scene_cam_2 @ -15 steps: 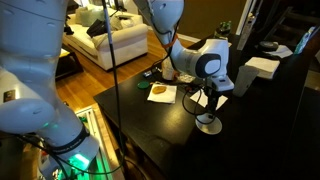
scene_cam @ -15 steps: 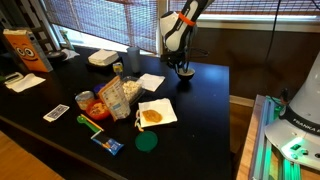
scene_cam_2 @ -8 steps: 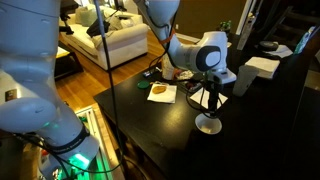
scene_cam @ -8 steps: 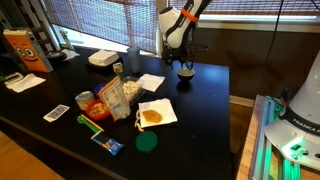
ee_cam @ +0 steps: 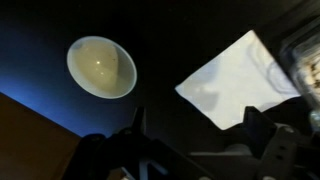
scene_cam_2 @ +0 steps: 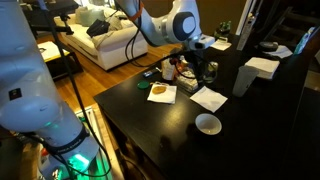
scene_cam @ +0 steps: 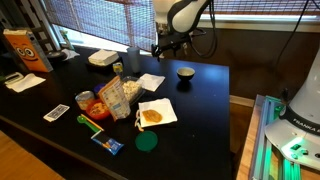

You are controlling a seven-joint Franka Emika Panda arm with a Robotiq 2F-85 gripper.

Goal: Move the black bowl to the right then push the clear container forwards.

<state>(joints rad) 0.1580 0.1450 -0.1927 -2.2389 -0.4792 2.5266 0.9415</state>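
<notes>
My gripper needs to next move to the clear container's rim (scene_cam: 138,82) (ee_cam: 295,68) next to the white napkin and close there.
The black bowl (scene_cam: 186,72) (scene_cam_2: 208,123), dark outside and cream inside, stands alone on the black table (scene_cam: 200,110). In the wrist view the bowl (ee_cam: 101,67) lies upper left, well clear of the fingers. My gripper (scene_cam: 168,46) (scene_cam_2: 207,69) (ee_cam: 198,130) hangs open above the table, over a white napkin (ee_cam: 225,85), and holds nothing. The clear container (scene_cam: 131,90) with pale contents sits beside the snack bag; only a corner of the container (ee_cam: 303,55) shows at the wrist view's right edge.
An upright snack bag (scene_cam: 111,95), a red-orange bowl (scene_cam: 97,108), a green disc (scene_cam: 147,142), a napkin with food (scene_cam: 155,114) and the clear container (scene_cam: 102,58) crowd the table's middle. A tall clear cup (scene_cam: 133,56) stands behind.
The gripper has opened and let go of the bowl. It then rose and drew away toward the napkin. The bowl stays where it was set down.
</notes>
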